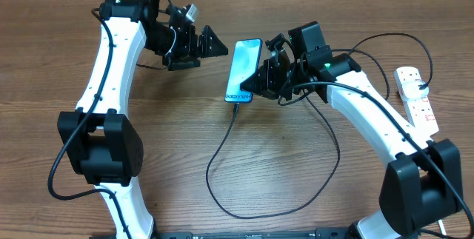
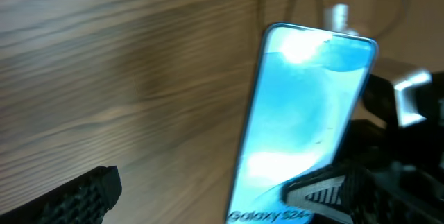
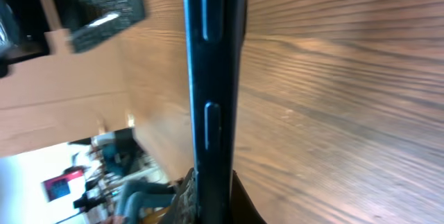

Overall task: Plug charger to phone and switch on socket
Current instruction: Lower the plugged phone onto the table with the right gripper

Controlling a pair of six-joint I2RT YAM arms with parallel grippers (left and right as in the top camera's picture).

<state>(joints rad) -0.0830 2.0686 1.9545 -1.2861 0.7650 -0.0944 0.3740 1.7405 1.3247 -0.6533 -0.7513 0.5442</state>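
The phone will go on the bare table (image 1: 210, 101), released by my right gripper between my left gripper and the cable loop. It is now held tilted well above the table.
The phone (image 1: 245, 67) is lit light blue and held tilted well above the table. My right gripper (image 1: 253, 85) is shut on its lower right edge. In the right wrist view the phone (image 3: 211, 92) stands edge-on between the two fingers of that gripper (image 3: 211, 200). My left gripper (image 1: 210, 48) hangs open just left of the phone's top and holds nothing. Its wrist view shows the screen (image 2: 305, 113) behind one of its fingers (image 2: 326, 191). The black charger (image 1: 222, 146) cable runs from the phone's bottom edge in a loop towards the socket (image 1: 416, 98) at the far right.
The socket's thick white cord and the black cable pass behind the right arm (image 1: 370, 113). The cable loop lies on the wooden table (image 1: 170, 157) between the two arm bases. The left arm (image 1: 111, 69) stands along the left side.
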